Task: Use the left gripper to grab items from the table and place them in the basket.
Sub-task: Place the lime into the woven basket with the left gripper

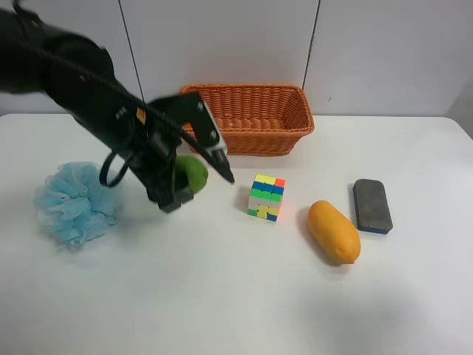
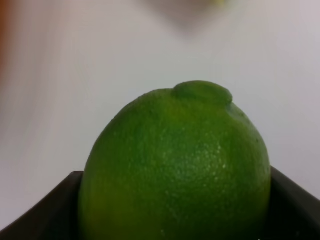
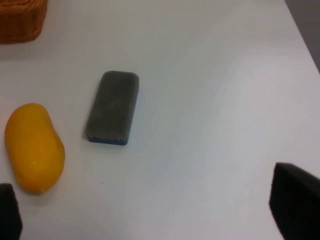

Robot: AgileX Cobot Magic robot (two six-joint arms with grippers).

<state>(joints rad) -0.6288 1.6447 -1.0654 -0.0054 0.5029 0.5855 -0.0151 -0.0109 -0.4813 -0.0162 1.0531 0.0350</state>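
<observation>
My left gripper is to release the green round fruit inside the wicker basket, around the middle of its bottom (image 1: 253, 113).
My left gripper (image 1: 198, 186), the black claw on the arm at the exterior high view's left, is shut on the green round fruit (image 1: 195, 173) in front of the wicker basket (image 1: 259, 122). In the left wrist view the fruit (image 2: 175, 165) fills the frame between the black fingers (image 2: 35, 215). The blue mesh puff (image 1: 74, 201), the puzzle cube (image 1: 266, 197), the orange-yellow fruit (image 1: 334, 231) and the dark grey block (image 1: 371, 205) lie on the white table (image 1: 222, 296). My right gripper (image 3: 150, 212) is open and empty above the table, near the block (image 3: 112, 106) and the orange-yellow fruit (image 3: 34, 147).
The basket stands at the back centre against a pale wall, and its corner shows in the right wrist view (image 3: 20, 20). The black left arm with its cables reaches in from the upper left, over the area between the puff and the basket.
</observation>
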